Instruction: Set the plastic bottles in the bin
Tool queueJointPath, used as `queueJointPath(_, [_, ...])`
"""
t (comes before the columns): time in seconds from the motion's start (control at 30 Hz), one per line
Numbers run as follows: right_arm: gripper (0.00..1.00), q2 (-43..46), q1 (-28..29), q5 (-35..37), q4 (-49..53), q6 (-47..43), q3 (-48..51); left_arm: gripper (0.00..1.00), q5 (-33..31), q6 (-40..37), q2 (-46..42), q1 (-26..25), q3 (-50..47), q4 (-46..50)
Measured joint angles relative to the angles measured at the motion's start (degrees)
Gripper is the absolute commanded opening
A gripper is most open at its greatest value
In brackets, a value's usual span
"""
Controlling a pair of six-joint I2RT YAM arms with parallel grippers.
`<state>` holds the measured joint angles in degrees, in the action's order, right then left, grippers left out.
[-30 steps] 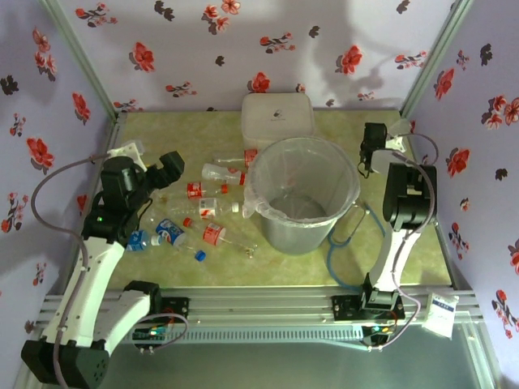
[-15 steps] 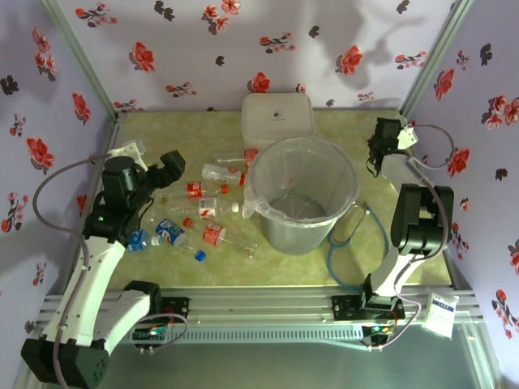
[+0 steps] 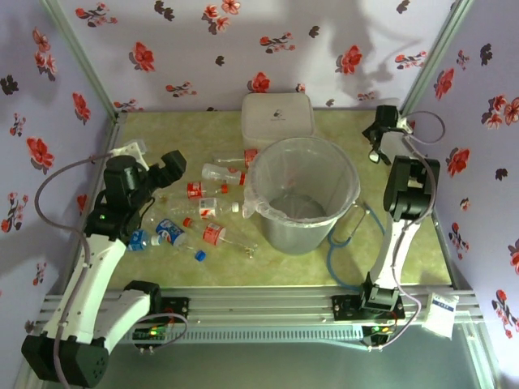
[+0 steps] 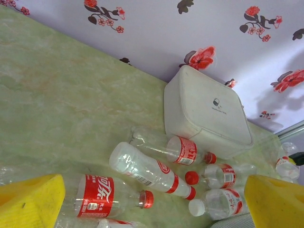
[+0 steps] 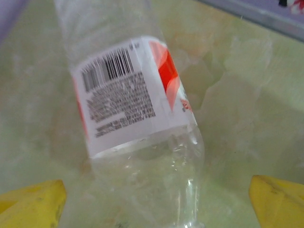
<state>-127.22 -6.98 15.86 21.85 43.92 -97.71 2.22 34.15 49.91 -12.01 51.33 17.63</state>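
My right gripper should line up with the clear bottle, which lies slanted between its open fingers, and close on its neck end (image 5: 168, 213).
Several plastic bottles (image 3: 207, 209) lie left of the bin (image 3: 300, 194), most red-labelled, two blue-labelled (image 3: 168, 233). My left gripper (image 3: 165, 172) hovers open over their left side. In the left wrist view its yellow fingertips (image 4: 31, 199) stand wide apart above the capped bottles (image 4: 152, 171), touching none. My right gripper (image 3: 375, 138) is at the far right corner behind the bin. In the right wrist view a clear bottle with a white-and-red label (image 5: 128, 95) lies between its wide-open fingertips (image 5: 33, 204), with a gap on both sides.
A white lidded box (image 3: 277, 113) stands behind the bin, close to the bottles. A blue cable (image 3: 349, 235) loops on the table right of the bin. Flowered walls and metal posts (image 3: 426, 73) close in the back and sides.
The right arm has swung back toward the far right corner and its jaws have opened wide. The left arm and the bottles on the table have stayed put.
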Motion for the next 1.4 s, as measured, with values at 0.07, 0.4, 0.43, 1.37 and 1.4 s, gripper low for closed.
queueJointPath(0.07, [0.99,-2.0,0.0,0.0,1.1,0.2,-1.2,0.97,0.0,0.0,0.0,0.0,0.0,0.0])
queueJointPath(0.4, [0.56,-2.8,-0.1,0.2,0.9,1.1,0.5,0.97,0.0,0.0,0.0,0.0,-0.1,0.0])
queueJointPath(0.43, [0.54,-2.0,-0.2,-0.1,0.1,1.2,1.9,0.97,0.0,0.0,0.0,0.0,-0.1,0.0])
queueJointPath(1.37, [0.78,17.5,4.7,-2.9,1.3,-4.9,11.6,0.97,2.4,1.6,-0.6,-0.1,-0.5,-2.0])
queueJointPath(1.4, [0.78,14.9,4.5,-2.4,2.2,-4.9,10.2,0.97,2.4,1.6,-0.8,-0.1,-0.5,-2.0])
